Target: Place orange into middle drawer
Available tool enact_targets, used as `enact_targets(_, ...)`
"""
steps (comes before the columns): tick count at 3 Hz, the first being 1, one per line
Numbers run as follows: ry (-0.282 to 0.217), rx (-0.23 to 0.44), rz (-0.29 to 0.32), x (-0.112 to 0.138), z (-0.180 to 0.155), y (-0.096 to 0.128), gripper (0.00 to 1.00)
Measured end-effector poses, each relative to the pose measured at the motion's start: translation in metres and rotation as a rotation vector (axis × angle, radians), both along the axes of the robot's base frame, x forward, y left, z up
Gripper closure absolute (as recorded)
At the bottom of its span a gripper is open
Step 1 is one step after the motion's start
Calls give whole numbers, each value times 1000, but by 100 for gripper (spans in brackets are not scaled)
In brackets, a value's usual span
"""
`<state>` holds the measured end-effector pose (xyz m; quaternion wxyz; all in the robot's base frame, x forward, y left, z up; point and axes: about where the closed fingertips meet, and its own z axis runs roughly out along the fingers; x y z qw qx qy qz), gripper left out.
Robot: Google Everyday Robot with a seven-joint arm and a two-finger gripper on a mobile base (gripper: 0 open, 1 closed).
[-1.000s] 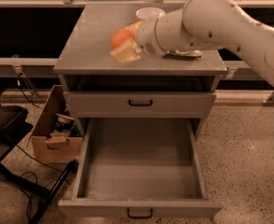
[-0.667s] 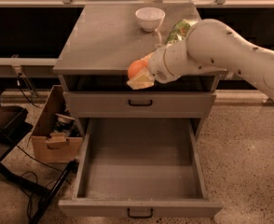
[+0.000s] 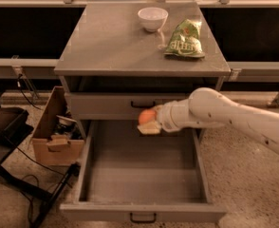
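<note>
I will release the orange near the center of the middle drawer's bottom [image 3: 128, 176], slightly toward the cardboard box. The orange now hangs over that drawer's back part.
The orange [image 3: 146, 116] is small and round and sits in my gripper [image 3: 149, 122], which is shut on it. The white arm reaches in from the right. The gripper holds the orange over the back part of the middle drawer [image 3: 144, 177], a wide deep grey tray pulled fully open at the bottom of the grey cabinet, with a small black handle [image 3: 143, 218] on its front. The orange hangs just in front of the closed drawer front [image 3: 106, 106] above. The open drawer holds nothing that I can see.
A white bowl [image 3: 153, 18] and a green chip bag [image 3: 185, 39] lie on the cabinet top [image 3: 106, 42]. A cardboard box [image 3: 56, 137] with clutter stands on the floor left of the cabinet. Black equipment and cables [image 3: 6, 141] lie at the far left.
My gripper has carried the orange down from the cabinet top, past the front edge, to a spot over the back of the open drawer.
</note>
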<state>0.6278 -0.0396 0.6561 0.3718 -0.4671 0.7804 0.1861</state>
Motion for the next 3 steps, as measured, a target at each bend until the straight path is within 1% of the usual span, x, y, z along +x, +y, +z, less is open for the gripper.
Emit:
enact_targets(1, 0, 0, 0, -1, 0, 0, 100)
enact_targets(2, 66, 75, 2, -19, -76, 15, 100)
enact_targets(3, 117, 89, 6, -26, -103, 21, 100)
